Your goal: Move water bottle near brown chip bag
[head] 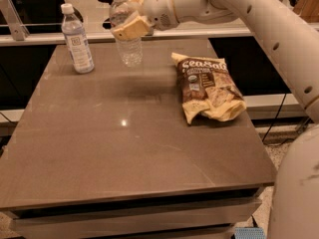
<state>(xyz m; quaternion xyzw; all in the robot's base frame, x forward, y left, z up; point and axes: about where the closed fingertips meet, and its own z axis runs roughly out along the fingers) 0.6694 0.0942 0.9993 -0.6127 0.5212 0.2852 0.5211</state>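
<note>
The water bottle will go down on the table [161, 75] next to the far end of the brown chip bag, set there by my gripper. The bottle now hangs above the table's far middle.
The water bottle [127, 41], clear ribbed plastic with a white cap, hangs upright above the table's far middle. My gripper [130, 26] is shut on the water bottle around its upper half, and one pale finger [130, 29] covers the label band. The brown chip bag [207, 87], dark brown with white "Sea Salt" lettering and pale yellow edges, lies flat on the table's right side, to the right of and nearer than the held bottle.
A slimmer bottle [77, 39] with a tall white label stands at the table's far left. The grey-brown table [124, 148] has a rail and dark shelving behind it. My white arm [269, 29] spans the upper right.
</note>
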